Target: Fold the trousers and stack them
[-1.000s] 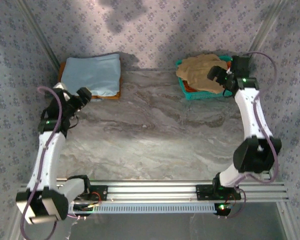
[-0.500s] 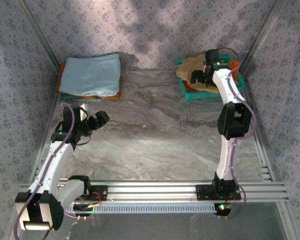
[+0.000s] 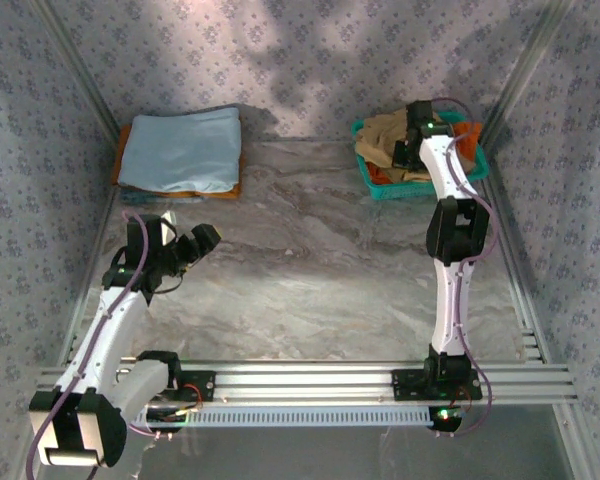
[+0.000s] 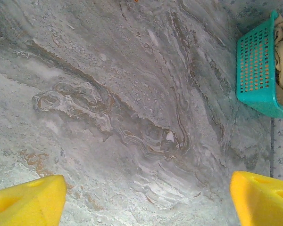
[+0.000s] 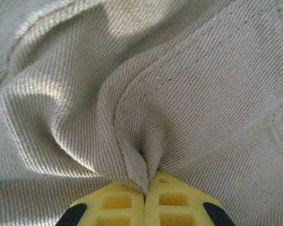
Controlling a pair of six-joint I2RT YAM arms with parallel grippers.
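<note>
I should let go of the tan trousers with my right gripper high above the bare marble (image 3: 330,243), so that they fall between the teal basket and the aluminium rail.
The tan trousers (image 3: 382,138) lie crumpled in a teal basket (image 3: 372,180) at the back right of the table. My right gripper (image 3: 402,152) reaches down into the basket and is shut on a pinched fold of the trousers (image 5: 132,160), with the twill cloth bunched between the yellow fingertips (image 5: 174,200). My left gripper (image 3: 202,242) hovers open over the bare marble at the left, its yellow fingers (image 4: 26,200) wide apart with nothing between them. The basket's (image 4: 255,66) teal wall sits at the upper right in the left wrist view.
A folded light blue cloth (image 3: 183,148) lies on an orange garment (image 3: 185,191) at the back left. Patterned walls close in the table (image 3: 310,260) on three sides. An aluminium rail (image 3: 310,380) runs along the near edge.
My right arm reached further into the basket and its gripper went from open to shut on the trousers. My left arm drew back from the blue stack toward the middle left.
</note>
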